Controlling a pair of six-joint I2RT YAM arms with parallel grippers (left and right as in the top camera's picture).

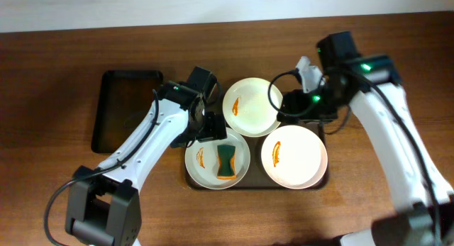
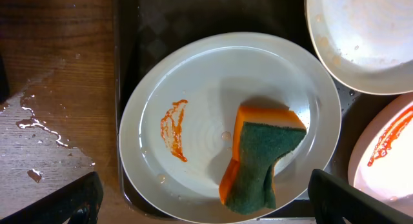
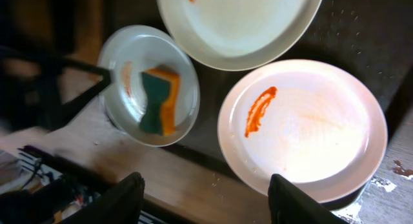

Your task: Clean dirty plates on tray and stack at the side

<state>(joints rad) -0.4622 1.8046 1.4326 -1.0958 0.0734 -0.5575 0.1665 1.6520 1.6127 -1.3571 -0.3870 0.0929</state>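
Observation:
My left gripper is going to close on the narrow middle (image 1: 225, 161) (image 2: 255, 167) of the green-and-orange sponge, since the smeared plate under it needs to be wiped.
Three white plates lie on the dark brown tray (image 1: 253, 183), each with an orange smear. The front-left plate (image 1: 206, 168) (image 2: 213, 82) carries a green-and-orange sponge (image 1: 227, 161) (image 2: 261, 156) (image 3: 158, 101). My left gripper (image 1: 206, 127) (image 2: 206, 211) hovers open over this plate's back-left rim, its fingers wide apart with nothing between them. The back plate (image 1: 250, 105) (image 3: 239, 20) and the front-right plate (image 1: 294, 155) (image 3: 302, 130) hold nothing else. My right gripper (image 1: 292, 105) (image 3: 206, 204) hangs open above the tray's right part, holding nothing.
A smaller black tray (image 1: 124, 108) lies on the wooden table left of the brown tray. Water drops wet the wood (image 2: 39, 124) beside the brown tray's edge. Both arms reach in over the tray from either side.

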